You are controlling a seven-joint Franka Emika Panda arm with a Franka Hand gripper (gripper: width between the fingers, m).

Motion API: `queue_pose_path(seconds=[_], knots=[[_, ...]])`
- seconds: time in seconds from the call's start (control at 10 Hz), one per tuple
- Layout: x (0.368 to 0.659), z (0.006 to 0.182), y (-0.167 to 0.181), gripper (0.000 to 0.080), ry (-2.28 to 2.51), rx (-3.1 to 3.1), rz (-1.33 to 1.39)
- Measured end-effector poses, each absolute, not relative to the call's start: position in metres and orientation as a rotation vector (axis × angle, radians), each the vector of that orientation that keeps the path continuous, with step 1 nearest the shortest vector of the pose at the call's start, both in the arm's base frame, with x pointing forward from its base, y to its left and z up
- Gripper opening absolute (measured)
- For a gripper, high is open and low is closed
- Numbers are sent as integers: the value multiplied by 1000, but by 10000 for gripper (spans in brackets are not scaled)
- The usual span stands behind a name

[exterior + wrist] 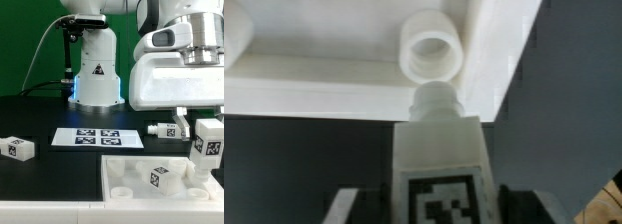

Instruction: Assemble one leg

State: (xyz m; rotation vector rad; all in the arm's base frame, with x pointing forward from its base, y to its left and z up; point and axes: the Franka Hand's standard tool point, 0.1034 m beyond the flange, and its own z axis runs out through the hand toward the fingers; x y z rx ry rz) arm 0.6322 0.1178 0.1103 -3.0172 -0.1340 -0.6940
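Observation:
The robot's gripper will release the white leg, now held over the panel, upright in the round socket just inside the wide white panel's edge [200,189] [432,55].
My gripper [207,126] is shut on a white leg [208,142] with a tag marker, holding it upright over the right end of the wide white panel [130,185]. In the wrist view the leg [441,150] sits between my fingers [358,205], and its narrow tip points at the panel's edge [331,95], just short of a round socket [434,52]. I cannot tell whether the tip touches the panel.
Another tagged leg [163,177] lies on the panel. One lies on the table behind it [165,129], and one at the exterior view's left [17,148]. The marker board [97,136] lies mid-table before the robot base [98,75].

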Motion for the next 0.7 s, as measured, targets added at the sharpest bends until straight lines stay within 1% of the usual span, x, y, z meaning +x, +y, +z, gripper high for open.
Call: queue_pose_path(seconds=[0.3,0.5,0.7], knots=[[629,100,117,284,-148,-3027,-674],[627,91,116,284,-149,-3035,-654],[628,87,114,284,-147,-3034,-670]])
